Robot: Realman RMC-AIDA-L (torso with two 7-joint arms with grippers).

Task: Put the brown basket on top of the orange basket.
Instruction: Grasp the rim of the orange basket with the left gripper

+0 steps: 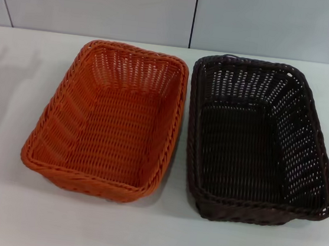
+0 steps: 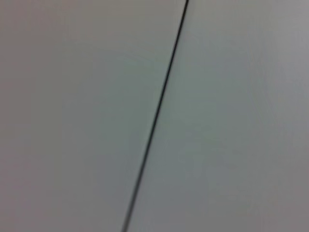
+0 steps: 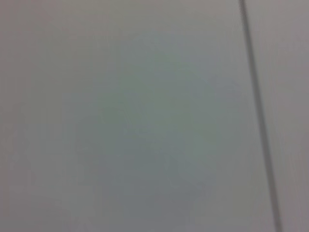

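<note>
The robot's left gripper should close on the outer long rim [image 1: 50, 110] of the orange basket, on the side that faces away from the brown basket.
In the head view the orange basket [image 1: 112, 123] stands on the white table at centre left, empty, its long side running away from me. Right beside it on the right stands the brown basket [image 1: 257, 139], dark and empty, its rim nearly touching the orange one's rim. Only a small dark bit, likely of the left gripper, shows at the top left edge of the head view. Both wrist views hold only a plain pale surface crossed by a thin dark seam [image 2: 157, 116], with no basket and no fingers in them.
The white table [image 1: 152, 234] stretches in front of and to both sides of the baskets. Behind them rises a pale wall with a dark vertical seam [image 1: 194, 16].
</note>
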